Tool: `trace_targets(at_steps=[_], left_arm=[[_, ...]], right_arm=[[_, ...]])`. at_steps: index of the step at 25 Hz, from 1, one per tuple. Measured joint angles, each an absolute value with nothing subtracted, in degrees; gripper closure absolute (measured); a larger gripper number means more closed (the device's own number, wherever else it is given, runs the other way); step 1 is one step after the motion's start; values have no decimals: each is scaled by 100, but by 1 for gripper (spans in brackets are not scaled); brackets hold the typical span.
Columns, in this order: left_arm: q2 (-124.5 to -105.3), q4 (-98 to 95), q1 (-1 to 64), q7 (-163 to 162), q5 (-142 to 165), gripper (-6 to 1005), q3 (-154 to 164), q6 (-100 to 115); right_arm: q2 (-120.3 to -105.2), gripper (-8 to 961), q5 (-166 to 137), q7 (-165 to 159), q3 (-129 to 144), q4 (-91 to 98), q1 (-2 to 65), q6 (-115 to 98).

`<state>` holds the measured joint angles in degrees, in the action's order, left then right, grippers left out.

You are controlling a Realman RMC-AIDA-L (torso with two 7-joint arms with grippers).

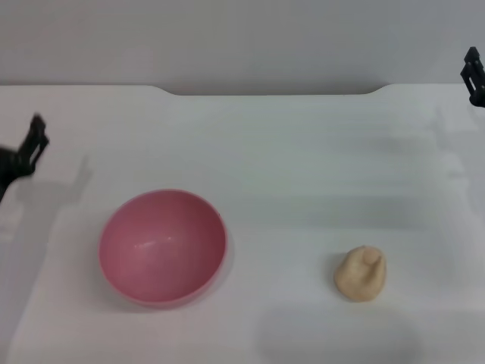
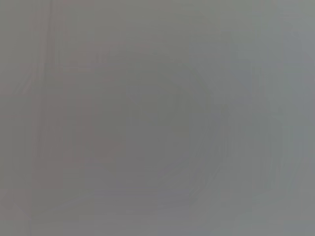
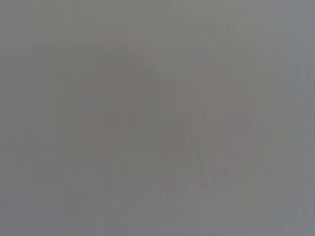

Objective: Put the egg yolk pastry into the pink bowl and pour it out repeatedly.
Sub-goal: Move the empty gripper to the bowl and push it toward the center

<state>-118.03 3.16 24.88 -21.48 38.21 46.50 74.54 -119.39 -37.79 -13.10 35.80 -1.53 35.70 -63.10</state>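
Next, my left gripper goes to the pink bowl's rim [image 1: 107,222], on the side facing away from the egg yolk pastry, and closes there.
The pink bowl [image 1: 163,246] stands upright and empty on the white table, front left in the head view. The egg yolk pastry [image 1: 361,274], a small pale beige lump, lies on the table to the bowl's right, well apart from it. My left gripper [image 1: 32,144] is at the far left edge, above and left of the bowl, holding nothing. My right gripper [image 1: 474,74] is at the far right edge near the back, far from the pastry, holding nothing. Both wrist views show only a plain grey surface.
The white table [image 1: 288,167] spreads across the view, with a notched back edge against a grey wall [image 1: 242,38]. Nothing else stands on it.
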Motion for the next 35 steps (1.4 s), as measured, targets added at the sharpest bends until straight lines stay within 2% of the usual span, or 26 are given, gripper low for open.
trace_targets(at_steps=[6, 8, 13, 17, 19, 23, 24, 26, 27, 28, 33, 35], left_arm=[[-11710, -1820, 2497, -4598, 3865, 215, 6234, 5802], [-11561, -2523, 2435, -5365, 4010, 215, 6877, 5275], [-10784, -3987, 2498, -8843, 5938, 215, 7901, 4675], [-10443, -5139, 2460, -11881, 8702, 215, 7375, 5639], [-10417, -5363, 2455, -12350, 9287, 215, 7190, 5955], [-10484, -6107, 2489, -13732, 11086, 215, 6493, 7159], [-10565, -6401, 2496, -14113, 11658, 215, 6258, 7639], [-10948, -7542, 2496, -14580, 13002, 215, 5831, 8840], [-10948, -7542, 2496, -14580, 13002, 215, 5831, 8840], [-11107, -7889, 2513, -14621, 13399, 215, 5773, 9177], [-11595, -8320, 2810, -14687, 14466, 214, 5757, 9929], [-11706, -8310, 2886, -14687, 14647, 214, 5783, 9993]], right_arm=[[-11946, 378, -3778, -1309, 3576, -178, 3544, -6310], [-11946, 379, -3778, -1310, 3577, -180, 3538, -6310], [-11945, 382, -3779, -1384, 3576, -199, 3539, -6310], [-11945, 384, -3779, -1389, 3578, -263, 3592, -6312], [-11945, 384, -3778, -1389, 3577, -262, 3597, -6312], [-11942, 386, -3779, -1389, 3577, -243, 3638, -6312], [-11940, 387, -3779, -1389, 3577, -233, 3650, -6312], [-11936, 388, -3779, -1389, 3577, -215, 3673, -6312], [-11935, 388, -3779, -1389, 3577, -208, 3689, -6312], [-11933, 389, -3779, -1389, 3577, -201, 3706, -6312], [-11928, 391, -3779, -1389, 3577, -178, 3797, -6273], [-11927, 392, -3779, -1388, 3577, -176, 3811, -6264]])
